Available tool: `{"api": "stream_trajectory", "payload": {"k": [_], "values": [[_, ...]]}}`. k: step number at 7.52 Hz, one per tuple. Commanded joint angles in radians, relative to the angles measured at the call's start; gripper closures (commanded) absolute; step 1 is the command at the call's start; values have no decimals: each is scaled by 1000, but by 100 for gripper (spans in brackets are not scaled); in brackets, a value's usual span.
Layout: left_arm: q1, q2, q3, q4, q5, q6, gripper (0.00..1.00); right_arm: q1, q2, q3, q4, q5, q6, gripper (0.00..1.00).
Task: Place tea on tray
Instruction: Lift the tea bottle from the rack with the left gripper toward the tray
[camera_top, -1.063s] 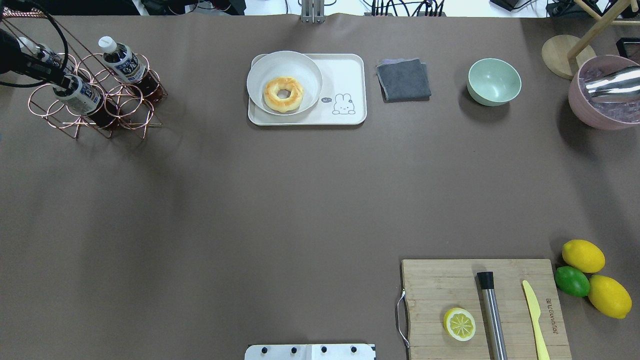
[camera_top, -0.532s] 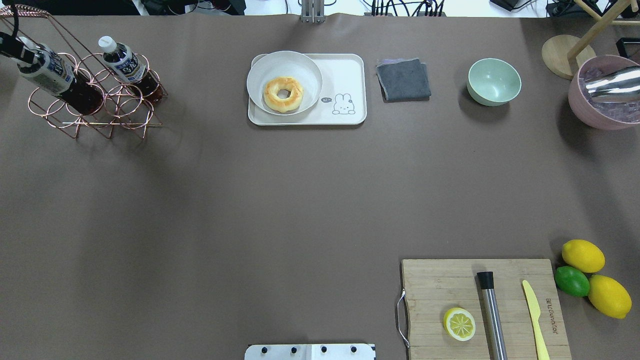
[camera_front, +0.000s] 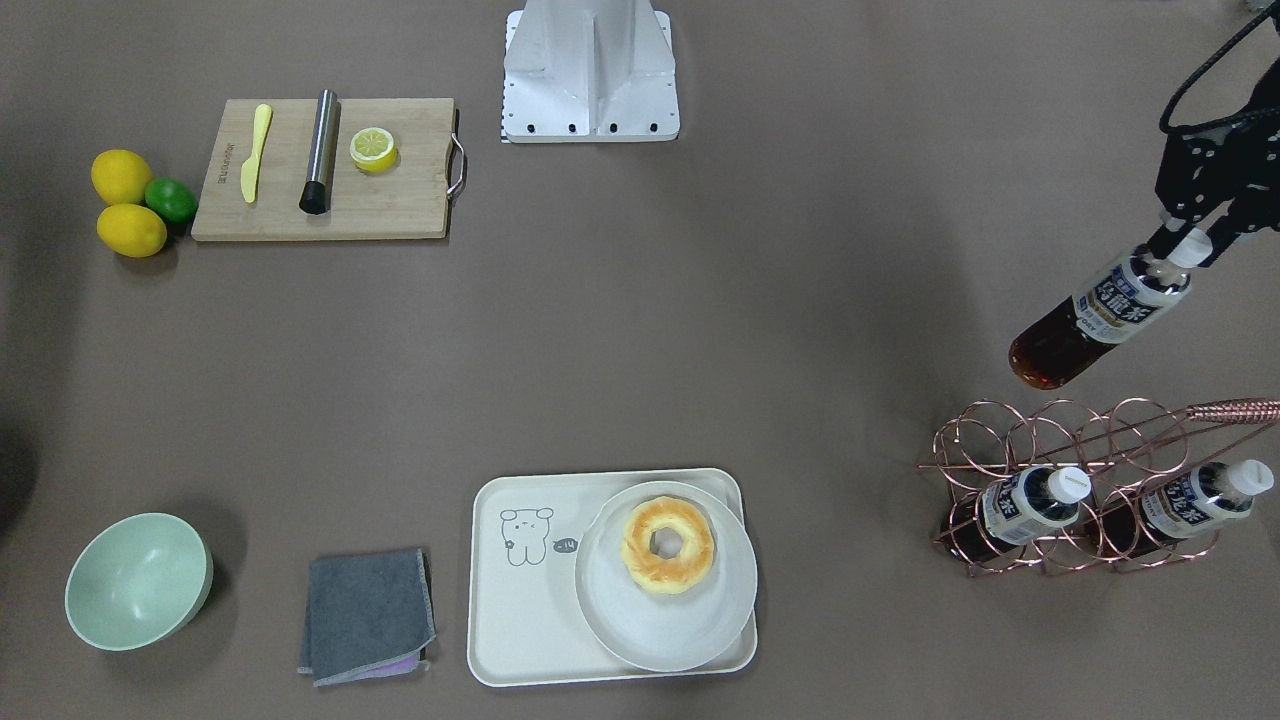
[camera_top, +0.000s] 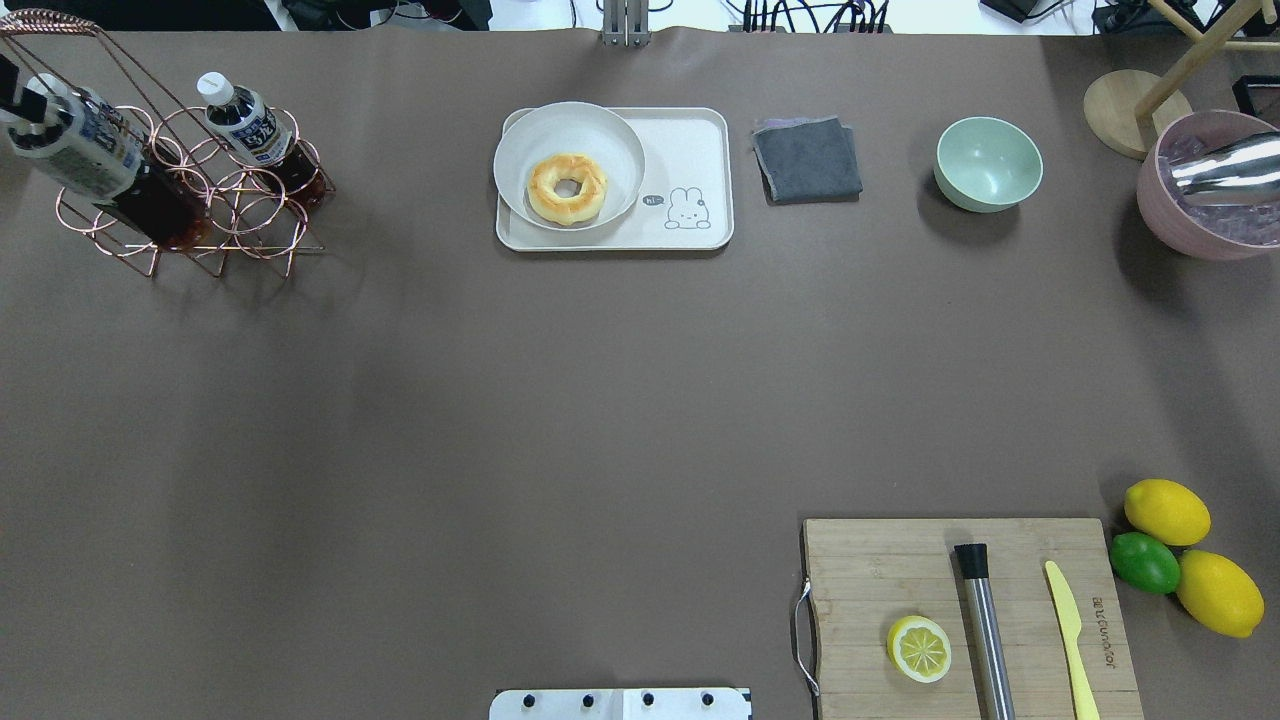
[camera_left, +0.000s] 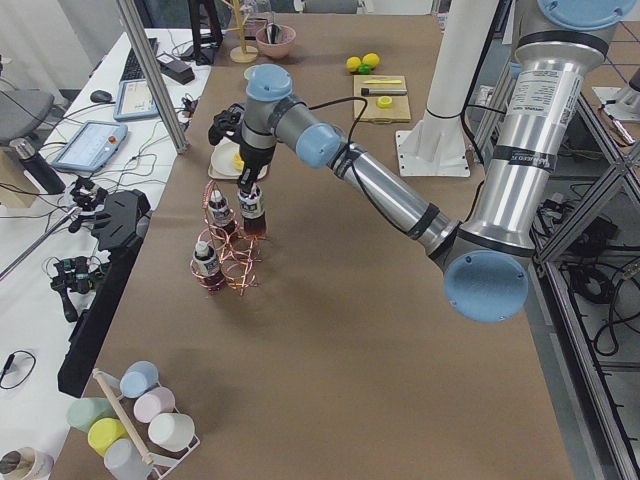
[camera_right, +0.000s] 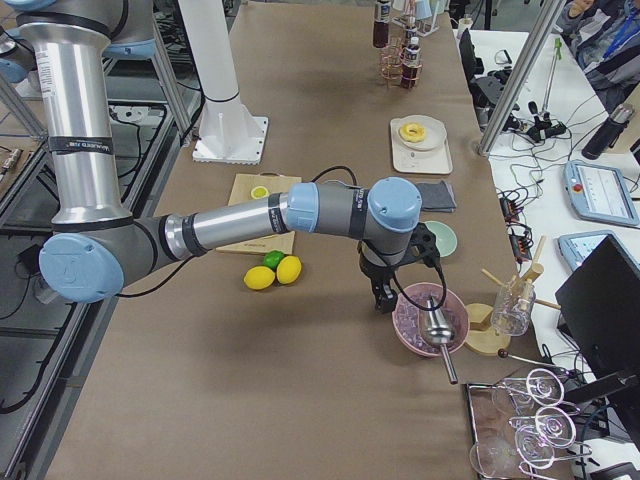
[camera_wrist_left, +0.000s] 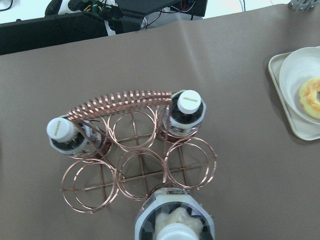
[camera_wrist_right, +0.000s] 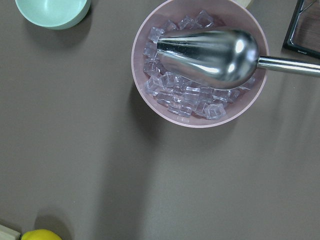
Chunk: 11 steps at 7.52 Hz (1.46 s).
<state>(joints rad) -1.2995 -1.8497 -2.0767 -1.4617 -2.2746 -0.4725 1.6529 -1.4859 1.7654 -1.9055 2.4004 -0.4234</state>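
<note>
My left gripper needs to put the tea bottle down on the bare table (camera_front: 595, 346) between the cream tray and the white stand. The bottle is held upright above the copper rack.
My left gripper (camera_front: 1186, 243) is shut on the white cap of a tea bottle (camera_front: 1095, 322) and holds it upright in the air above the copper wire rack (camera_front: 1060, 440). The held bottle also shows in the overhead view (camera_top: 90, 150) and at the bottom of the left wrist view (camera_wrist_left: 172, 222). Two alike bottles (camera_front: 1030, 503) (camera_front: 1198, 497) stand in the rack. The cream tray (camera_front: 520, 620) lies at the table's far middle (camera_top: 690, 150), well apart from the bottle. My right gripper (camera_right: 384, 298) hovers near a pink bowl; I cannot tell whether it is open or shut.
A white plate (camera_front: 640, 630) with a donut (camera_front: 667, 546) fills half the tray. A grey cloth (camera_front: 366, 612) and green bowl (camera_front: 135, 580) lie beside the tray. The pink bowl of ice (camera_wrist_right: 200, 65) holds a metal scoop. A cutting board (camera_front: 320, 215) and lemons (camera_front: 125, 205) lie near the robot.
My left gripper has lifted the tea bottle up out of the rack and drawn it toward the table's left edge. The right arm has not moved.
</note>
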Motion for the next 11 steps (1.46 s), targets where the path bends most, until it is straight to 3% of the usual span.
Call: {"api": "stream_trajectory", "payload": {"k": [1, 3, 5, 6, 8, 11], "values": [[191, -216, -26, 165, 102, -295, 100, -1, 3, 2, 0, -1, -2, 0], [375, -388, -14, 289, 241, -459, 100, -2, 4, 0, 0, -1, 0, 0], [532, -555, 105, 287, 314, -679, 100, -5, 6, 3, 0, 0, -2, 0], [610, -600, 159, 282, 395, -724, 100, -5, 6, 5, 2, 0, -2, 0], [699, -603, 257, 145, 461, -811, 100, -8, 1, 17, 35, -6, -11, 0], [747, -602, 297, 100, 513, -839, 100, -19, 1, 13, 83, -18, -14, 0]]}}
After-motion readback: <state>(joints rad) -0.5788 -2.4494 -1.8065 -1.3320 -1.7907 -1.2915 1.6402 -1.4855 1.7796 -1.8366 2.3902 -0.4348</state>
